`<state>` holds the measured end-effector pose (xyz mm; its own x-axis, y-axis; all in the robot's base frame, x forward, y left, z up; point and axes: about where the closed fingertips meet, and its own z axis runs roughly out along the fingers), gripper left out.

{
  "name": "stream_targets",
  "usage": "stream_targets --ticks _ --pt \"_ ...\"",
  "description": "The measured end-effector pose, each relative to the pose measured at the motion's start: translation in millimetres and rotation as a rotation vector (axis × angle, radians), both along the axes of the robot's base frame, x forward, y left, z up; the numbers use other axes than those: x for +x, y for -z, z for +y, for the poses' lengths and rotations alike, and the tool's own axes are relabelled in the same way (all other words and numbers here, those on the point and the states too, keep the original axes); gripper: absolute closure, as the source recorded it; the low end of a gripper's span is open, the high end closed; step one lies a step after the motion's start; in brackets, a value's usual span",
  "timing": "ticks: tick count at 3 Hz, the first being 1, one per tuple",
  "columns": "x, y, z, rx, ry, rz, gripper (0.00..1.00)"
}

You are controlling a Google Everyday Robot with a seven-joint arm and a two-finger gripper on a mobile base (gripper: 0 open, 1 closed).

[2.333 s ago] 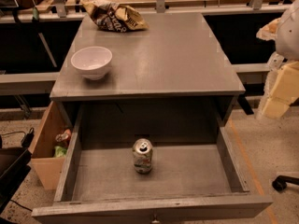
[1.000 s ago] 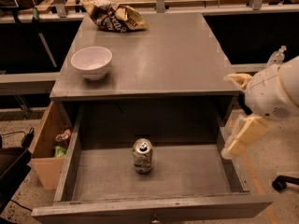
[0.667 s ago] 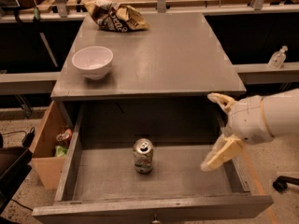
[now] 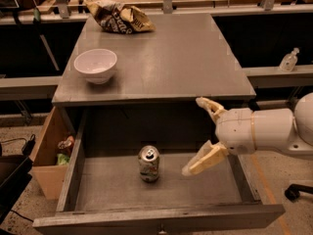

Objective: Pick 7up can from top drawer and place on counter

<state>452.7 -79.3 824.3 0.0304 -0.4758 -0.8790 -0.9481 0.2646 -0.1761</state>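
Observation:
Next, I grip the upper half (image 4: 148,156) of the upright 7up can in the open top drawer.
The 7up can (image 4: 148,163) stands upright on the floor of the open top drawer (image 4: 161,219), near its middle. My gripper (image 4: 194,137) reaches in from the right over the drawer's right part, fingers spread wide and empty: one fingertip (image 4: 201,102) near the counter's front edge, the other (image 4: 190,170) low in the drawer. It is a short way right of the can and does not touch it. The grey counter (image 4: 176,58) lies above and behind the drawer.
A white bowl (image 4: 95,65) sits on the counter's left side and a crumpled chip bag (image 4: 120,17) at its back. A tan wooden box (image 4: 46,158) with small items stands left of the drawer. A small bottle (image 4: 288,60) is on the right ledge.
My arm has come in from the right and moved left and down into the drawer, nearing the can. The can has not moved.

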Motion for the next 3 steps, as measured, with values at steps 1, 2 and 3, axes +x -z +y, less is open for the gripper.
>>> stream_targets --ticks 1,2,3 --pt "-2 15 8 0.016 -0.024 0.032 0.00" --pt "-8 56 41 0.049 -0.068 0.058 0.00" --pt "-5 96 74 0.113 -0.078 0.076 0.00"
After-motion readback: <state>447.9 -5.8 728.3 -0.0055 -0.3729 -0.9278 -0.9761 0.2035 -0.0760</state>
